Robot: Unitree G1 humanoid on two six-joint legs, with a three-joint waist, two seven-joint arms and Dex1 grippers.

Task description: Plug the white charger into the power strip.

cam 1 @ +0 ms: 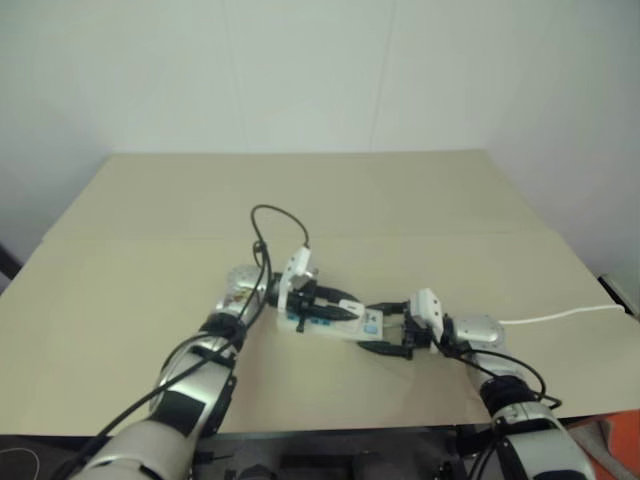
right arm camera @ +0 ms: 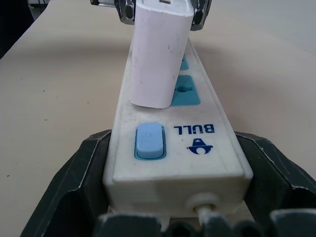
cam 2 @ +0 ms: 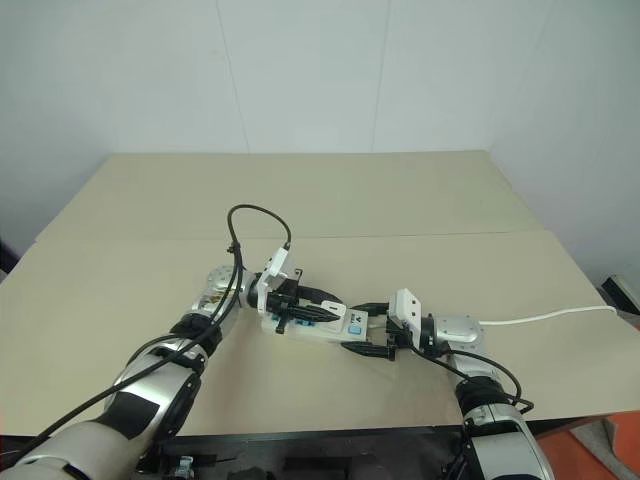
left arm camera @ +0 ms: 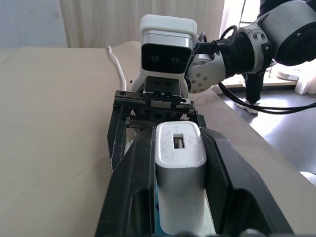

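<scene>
The white charger will leave my left gripper in the power strip's blue socket (cam 1: 348, 319) nearest the switch.
The white charger (left arm camera: 180, 165) is clamped between the black fingers of my left gripper (cam 1: 335, 312), which is shut on it. In the right wrist view the charger (right arm camera: 158, 54) stands on the face of the power strip (right arm camera: 197, 163), leaning slightly, over the blue socket nearest the switch. Its prongs are hidden. My right gripper (cam 1: 385, 328) is shut on the switch end of the power strip (cam 1: 367, 322), one finger on each long side. The two grippers face each other along the strip near the table's front middle.
The strip's thin white cord (cam 1: 560, 317) runs off to the right edge of the tan table (cam 1: 300, 200). A black cable loop (cam 1: 275, 215) rises above my left wrist. The table's front edge lies just below both arms.
</scene>
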